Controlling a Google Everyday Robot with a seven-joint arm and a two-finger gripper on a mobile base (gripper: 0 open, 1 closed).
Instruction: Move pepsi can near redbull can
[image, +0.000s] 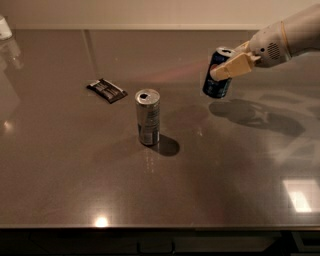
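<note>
My gripper is to let go of the pepsi can on the table (179, 137) beside the redbull can, at the edge of its shadow. The pepsi can now hangs a little above the table.
The pepsi can (216, 86) is dark blue with a silver top. It hangs tilted a little above the table, right of centre, with its shadow on the table to its right. My gripper (226, 68) comes in from the upper right on a white arm and is shut on the pepsi can, one beige finger (233, 66) across its front. The redbull can (148, 118), tall, slim and silver, stands upright near the table's middle, to the left of and nearer than the pepsi can, well apart from it.
A flat black packet (106, 90) lies on the dark table (70, 180) left of the redbull can. A pale object (4, 27) stands at the far left corner. The table's front edge runs along the bottom.
</note>
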